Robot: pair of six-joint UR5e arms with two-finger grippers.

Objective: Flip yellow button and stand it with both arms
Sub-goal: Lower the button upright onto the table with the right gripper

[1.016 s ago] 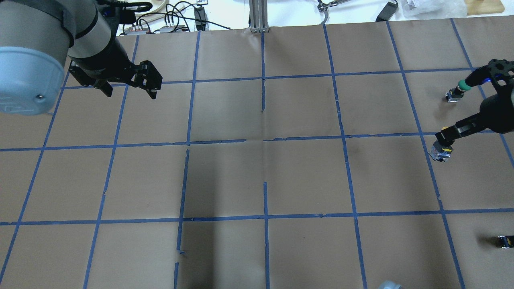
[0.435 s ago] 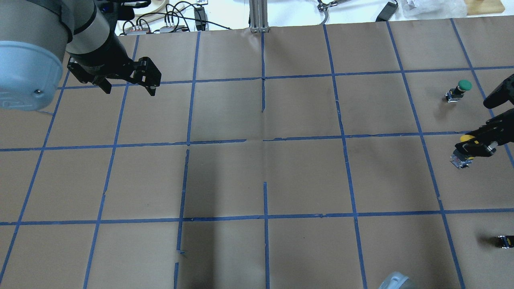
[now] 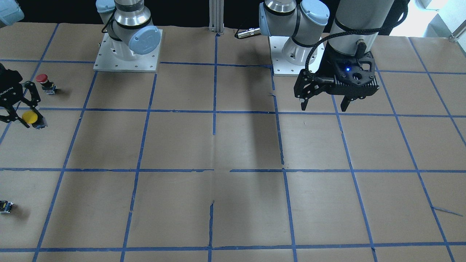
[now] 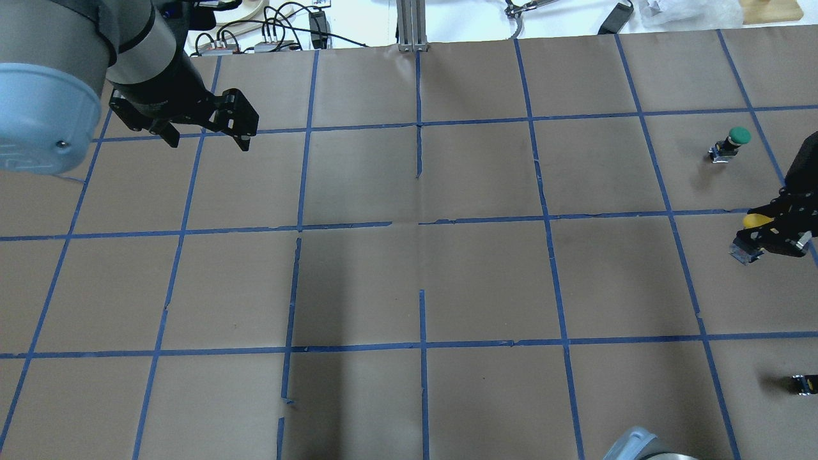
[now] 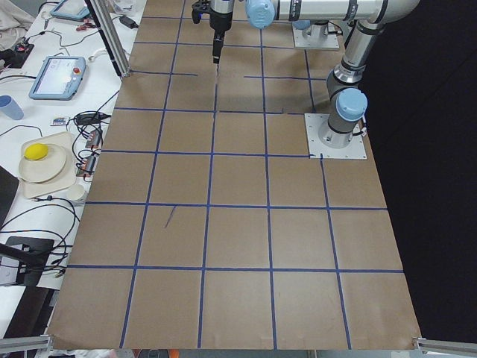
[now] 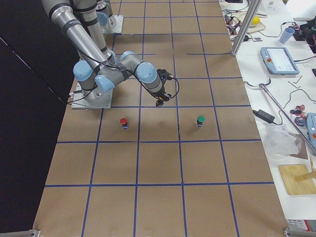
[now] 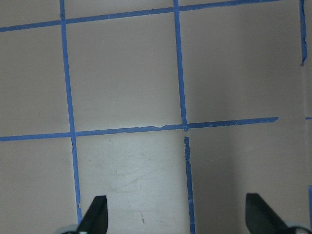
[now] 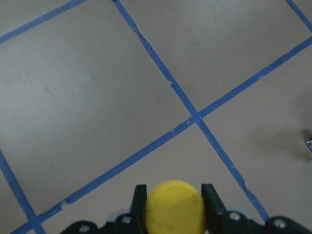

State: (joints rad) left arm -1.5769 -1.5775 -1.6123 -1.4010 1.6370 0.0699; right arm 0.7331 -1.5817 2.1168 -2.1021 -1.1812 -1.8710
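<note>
The yellow button, now held above the table, will go down between the red-capped button and the small dark switch block (image 3: 36,144), where I need to set it with my right gripper.
My right gripper (image 4: 770,235) is shut on the yellow button (image 4: 756,221) at the table's right edge. Its grey switch body (image 4: 744,253) sticks out below the fingers. In the right wrist view the yellow cap (image 8: 175,207) sits between the two fingertips (image 8: 140,197). In the front-facing view the gripper (image 3: 16,111) holds the button (image 3: 29,116) at the far left; I cannot tell whether it touches the table. My left gripper (image 4: 208,131) is open and empty, high over the far left of the table, with spread fingertips (image 7: 97,214) in its wrist view.
A green-capped button (image 4: 735,140) stands beyond the right gripper. A red-capped button (image 3: 43,79) stands near it on the robot's side. A small dark switch block (image 4: 802,383) lies at the right edge. Brown paper with a blue tape grid (image 4: 422,223) covers the table.
My right gripper has carried the yellow button toward the table's right edge, fully uncovering the green button. The left gripper has hardly moved.
</note>
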